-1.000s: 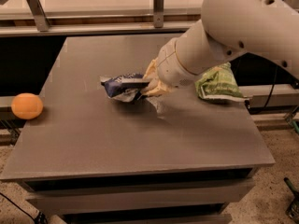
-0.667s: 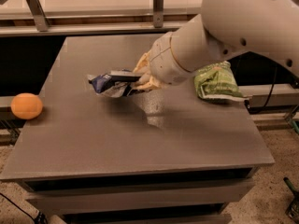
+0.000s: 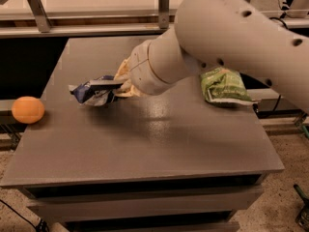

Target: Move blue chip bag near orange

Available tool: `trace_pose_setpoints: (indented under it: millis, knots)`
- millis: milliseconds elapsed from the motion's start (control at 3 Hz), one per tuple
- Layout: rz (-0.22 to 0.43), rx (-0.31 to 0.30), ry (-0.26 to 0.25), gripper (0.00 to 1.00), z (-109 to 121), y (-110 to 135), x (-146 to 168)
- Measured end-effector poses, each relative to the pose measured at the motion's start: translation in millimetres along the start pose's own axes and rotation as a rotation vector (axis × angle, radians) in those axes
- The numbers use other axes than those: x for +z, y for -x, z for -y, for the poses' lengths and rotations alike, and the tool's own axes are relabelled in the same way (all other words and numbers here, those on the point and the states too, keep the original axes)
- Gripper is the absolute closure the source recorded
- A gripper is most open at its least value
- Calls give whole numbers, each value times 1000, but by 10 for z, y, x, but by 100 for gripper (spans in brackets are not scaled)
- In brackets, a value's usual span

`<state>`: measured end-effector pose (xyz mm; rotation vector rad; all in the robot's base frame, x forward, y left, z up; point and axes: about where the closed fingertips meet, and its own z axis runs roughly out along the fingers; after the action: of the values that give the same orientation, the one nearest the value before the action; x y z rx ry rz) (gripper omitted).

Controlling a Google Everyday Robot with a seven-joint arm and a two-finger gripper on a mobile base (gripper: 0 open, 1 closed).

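Next, the gripper releases the blue chip bag on the grey table (image 3: pixel 70 103) beside the orange, with the bag's end almost touching the orange.
The blue chip bag (image 3: pixel 91 92) is a crinkled navy foil bag with white and silvery patches, held just above the grey table (image 3: pixel 145 144) left of centre. My gripper (image 3: pixel 113 87) is shut on the bag's right end, with the big white arm (image 3: pixel 217 37) reaching in from the upper right. The orange (image 3: pixel 28 109) sits at the table's left edge, about a hand's width left of the bag.
A green chip bag (image 3: pixel 223 85) lies on the table's right side, partly behind the arm. A white rail (image 3: pixel 82 30) runs behind the table. The table's front edge drops to the floor.
My gripper has carried the blue chip bag leftward across the table, closer to the orange. The orange and green bag have not moved.
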<state>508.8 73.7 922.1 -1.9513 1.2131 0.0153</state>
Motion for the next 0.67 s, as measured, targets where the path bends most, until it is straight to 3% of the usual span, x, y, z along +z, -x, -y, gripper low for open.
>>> trace_pose_setpoints:
  millis: [667]
  knots:
    - [-30,-42,-7,100,-44,109,321]
